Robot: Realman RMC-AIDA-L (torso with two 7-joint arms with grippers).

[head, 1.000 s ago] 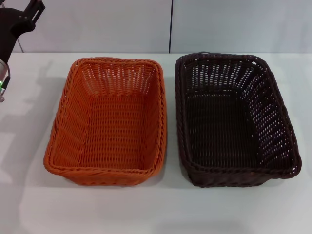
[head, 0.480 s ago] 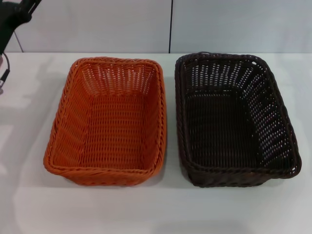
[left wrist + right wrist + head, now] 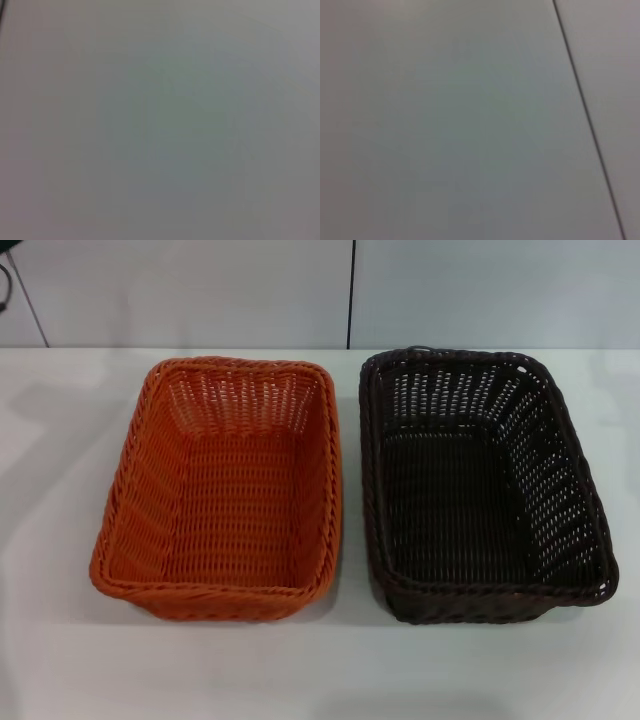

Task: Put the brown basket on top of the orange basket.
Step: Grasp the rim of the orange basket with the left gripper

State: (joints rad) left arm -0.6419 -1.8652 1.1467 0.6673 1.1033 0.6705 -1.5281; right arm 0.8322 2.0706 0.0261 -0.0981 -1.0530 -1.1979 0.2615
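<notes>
The robot's left gripper will next go to the orange basket's long outer rim [image 3: 127,454], farthest from the brown basket, and close around its middle.
The orange basket [image 3: 225,490] sits on the white table at centre left in the head view, empty and upright. The brown basket [image 3: 480,485] sits beside it on the right, empty and upright, with a narrow gap between their rims. Neither gripper shows in the head view. Only a sliver of the left arm's dark cable [image 3: 5,280] remains at the upper left corner. Both wrist views show only a plain grey surface, with no fingers and no basket.
The white table [image 3: 320,670] runs under both baskets, with bare strips in front and at both sides. A pale wall with a dark vertical seam [image 3: 349,295] stands behind the table. The right wrist view shows a dark seam line [image 3: 585,115].
The left arm has drawn up and out of the head view at the upper left. The baskets have not moved.
</notes>
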